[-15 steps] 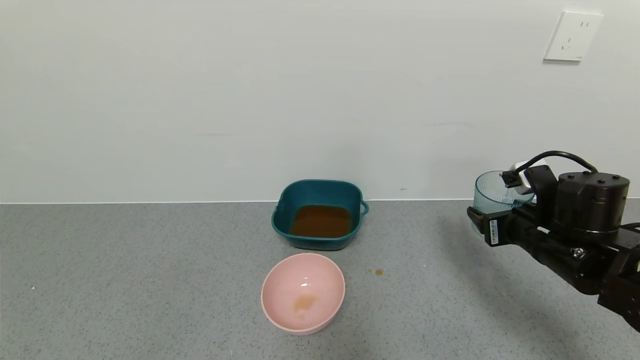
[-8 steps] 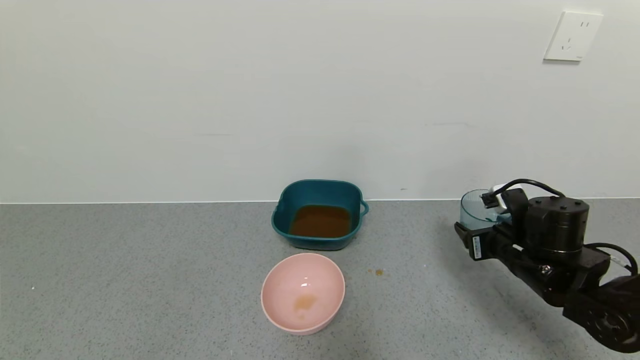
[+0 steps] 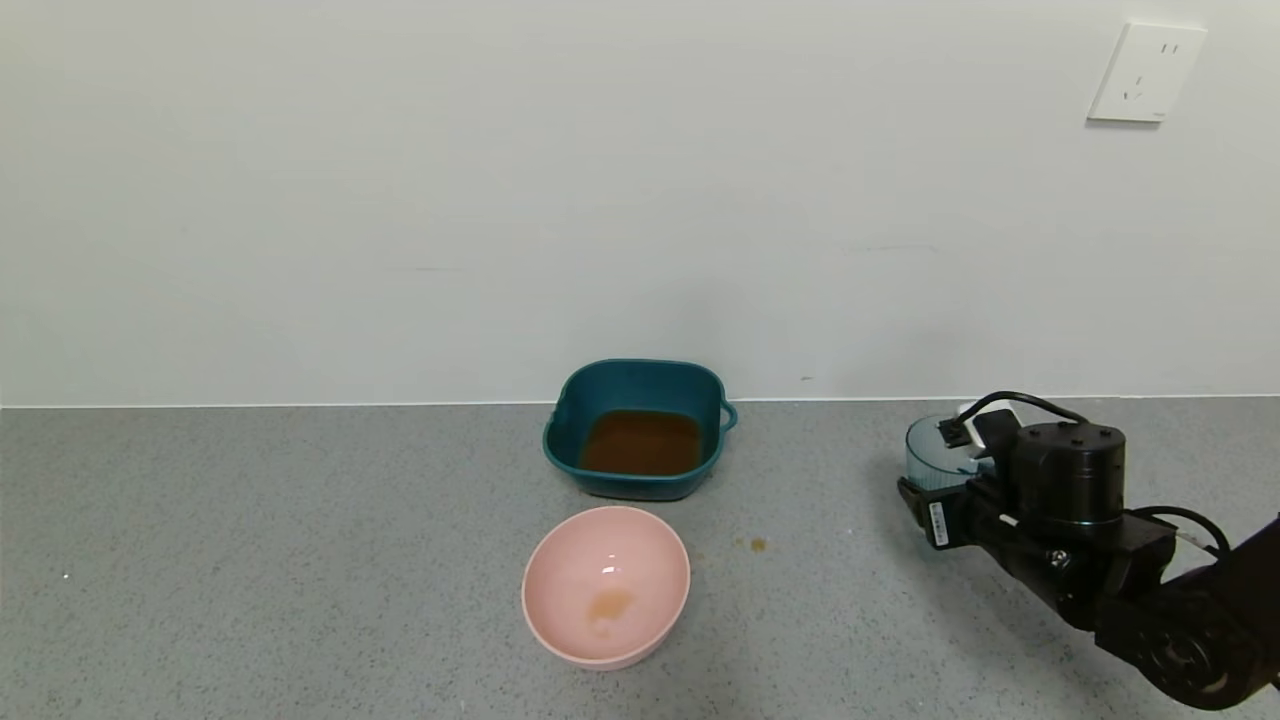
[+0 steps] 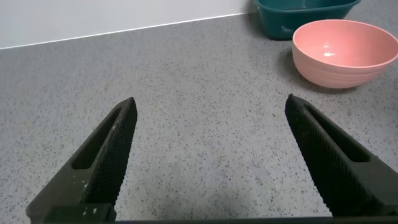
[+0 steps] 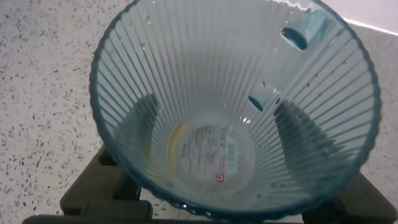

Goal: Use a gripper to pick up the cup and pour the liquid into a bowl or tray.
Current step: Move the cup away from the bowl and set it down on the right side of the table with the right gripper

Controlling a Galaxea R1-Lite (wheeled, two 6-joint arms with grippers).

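Next, my right gripper lets go of the cup on the grey counter [image 3: 923, 512] just beneath it, slightly toward the brown spill.
My right gripper [image 3: 940, 490] is shut on the ribbed blue-grey cup [image 3: 930, 455] and holds it upright, low over the counter at the right. In the right wrist view the cup [image 5: 236, 106] fills the frame; it is nearly empty, with a thin yellowish trace at its base, and the dark fingers [image 5: 134, 124] show through its walls on both sides. The teal basin [image 3: 570, 420] stands at the back middle with the orange-brown liquid [image 3: 642, 442] in it. My left gripper [image 4: 208, 134] is open and empty above bare counter; it is out of the head view.
A round pale pink bowl [image 3: 607, 583] with a small tan residue sits in front of the basin; it also shows in the left wrist view [image 4: 345, 53]. A small brown spill [image 3: 757, 544] lies on the grey counter. A wall with a socket [image 3: 1145, 72] stands behind.
My right gripper has lowered the cup and carried it slightly left, from well above the counter to just over or on it. The basin, the bowl and the liquid have not moved.
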